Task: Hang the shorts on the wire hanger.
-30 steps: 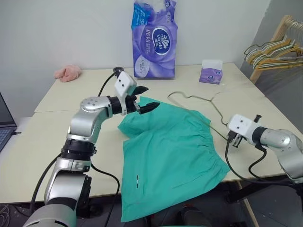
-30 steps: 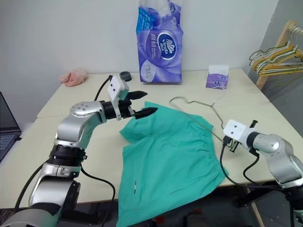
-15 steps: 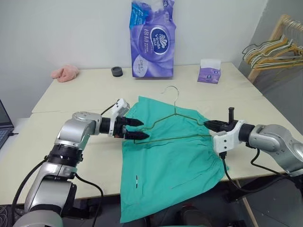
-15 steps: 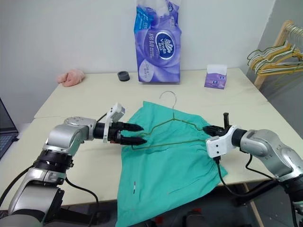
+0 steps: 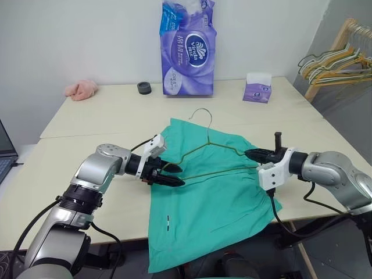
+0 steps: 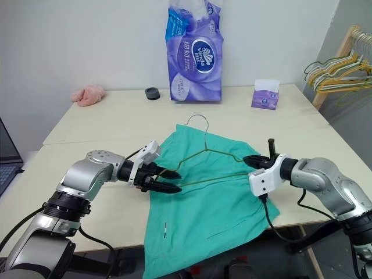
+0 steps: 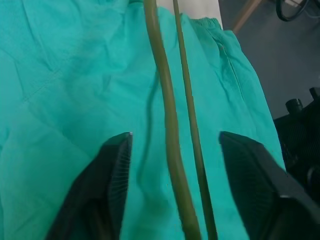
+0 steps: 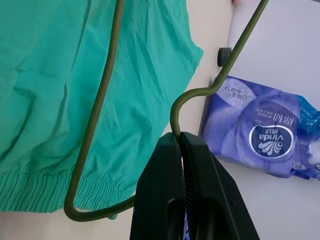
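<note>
Only the upper wire's bend is pinched by my right gripper, so my left gripper will hold the wire hanger while my right gripper takes both wires at its corner (image 8: 71, 208).
The teal-green shorts (image 5: 215, 197) lie spread on the table, their lower part hanging over the front edge. The wire hanger (image 5: 207, 136) is held low over them, hook toward the wall. My right gripper (image 5: 250, 154) is shut on the wire hanger at its right end; in the right wrist view the wire (image 8: 100, 115) comes out from between the closed fingers (image 8: 165, 200). My left gripper (image 5: 176, 175) is at the hanger's left corner. In the left wrist view its fingers (image 7: 112, 180) stand apart, with both wires (image 7: 167, 115) running between them over the shorts (image 7: 65, 90).
A purple tissue pack (image 5: 187, 49), a small tissue box (image 5: 258, 88), a black round thing (image 5: 143, 88) and a pink cloth (image 5: 81, 89) sit along the back of the table (image 5: 116, 119). A rack of hangers (image 5: 340, 58) stands at the right, and a laptop edge (image 5: 4, 154) shows at the left.
My right gripper has swung the wire hanger from the table behind the shorts to over them. My left gripper dropped to the hanger's left corner and its fingers narrowed around the wire.
</note>
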{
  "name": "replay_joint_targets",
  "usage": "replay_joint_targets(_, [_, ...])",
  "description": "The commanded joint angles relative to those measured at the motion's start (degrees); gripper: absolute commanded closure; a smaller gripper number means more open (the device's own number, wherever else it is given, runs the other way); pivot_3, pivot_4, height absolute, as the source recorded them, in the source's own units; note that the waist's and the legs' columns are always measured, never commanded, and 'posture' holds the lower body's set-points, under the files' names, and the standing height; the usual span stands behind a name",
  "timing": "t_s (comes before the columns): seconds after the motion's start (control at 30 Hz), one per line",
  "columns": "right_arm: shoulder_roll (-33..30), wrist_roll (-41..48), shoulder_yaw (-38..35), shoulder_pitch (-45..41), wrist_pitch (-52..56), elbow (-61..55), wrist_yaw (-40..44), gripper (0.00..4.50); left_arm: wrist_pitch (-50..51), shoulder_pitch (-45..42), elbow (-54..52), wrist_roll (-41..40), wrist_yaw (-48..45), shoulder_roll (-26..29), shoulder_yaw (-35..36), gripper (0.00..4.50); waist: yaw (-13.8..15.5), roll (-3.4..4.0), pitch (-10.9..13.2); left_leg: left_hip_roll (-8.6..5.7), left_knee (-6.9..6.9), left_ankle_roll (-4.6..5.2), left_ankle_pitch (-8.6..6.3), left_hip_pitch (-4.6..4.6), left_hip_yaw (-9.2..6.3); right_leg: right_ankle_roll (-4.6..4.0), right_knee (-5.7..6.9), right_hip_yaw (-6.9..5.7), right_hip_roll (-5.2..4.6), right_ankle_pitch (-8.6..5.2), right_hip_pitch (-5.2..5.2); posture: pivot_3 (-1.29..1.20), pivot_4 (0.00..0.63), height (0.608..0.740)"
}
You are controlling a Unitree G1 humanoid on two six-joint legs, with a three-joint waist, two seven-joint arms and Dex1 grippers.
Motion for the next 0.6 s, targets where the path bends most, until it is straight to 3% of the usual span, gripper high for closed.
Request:
replay_joint_targets(0.03, [0.5, 1.2, -2.7, -1.0, -0.3, -2.1, -0.1, 4.50, -1.0, 0.1, -0.5, 0.1, -0.7, 0.4, -0.2, 2.89, 0.0, 0.00, 0.0, 0.00, 0.00, 0.00, 0.00, 0.00, 0.00, 0.00, 0.00, 0.00, 0.00, 0.00, 0.00, -0.14, 0.049, 0.740])
replay_joint_targets(0.2, [1.6, 2.9, -3.7, -0.5, -1.6, -2.2, -1.0, 4.50, -2.5, 1.2, -0.8, 1.3, -0.1, -0.1, -1.0, 4.35, 0.0, 0.00, 0.0, 0.00, 0.00, 0.00, 0.00, 0.00, 0.00, 0.00, 0.01, 0.00, 0.00, 0.00, 0.00, -0.14, 0.051, 0.740])
replay_joint_targets(0.33, [1.1, 3.3, -3.7, 0.5, -2.4, -2.4, 0.1, 4.50, -2.1, 1.3, -0.9, 0.9, 1.3, -0.8, -0.4, 4.47, 0.0, 0.01, 0.0, 0.00, 0.00, 0.00, 0.00, 0.01, 0.00, 0.00, 0.02, 0.00, 0.00, 0.00, 0.00, -0.14, 0.057, 0.740])
replay_joint_targets(0.43, [1.1, 4.1, -4.3, 1.1, -2.5, -2.1, 0.2, 3.77, -1.9, 1.3, -0.9, 0.9, 1.9, -1.0, -0.1, 4.50, 0.0, 0.00, 0.0, 0.00, 0.00, 0.00, 0.00, 0.01, 0.01, -0.01, 0.02, 0.00, 0.00, 0.00, 0.00, -0.14, 0.056, 0.740])
replay_joint_targets(0.6, [-0.1, 4.8, -5.0, 2.9, -4.6, -2.3, 0.8, 2.16, -3.1, 0.4, 0.4, 1.8, 4.7, -2.1, 0.7, 4.50, 0.0, 0.00, 0.0, 0.00, 0.01, 0.00, 0.00, 0.02, 0.00, 0.00, 0.04, 0.00, 0.00, 0.00, 0.01, -0.15, 0.053, 0.740])
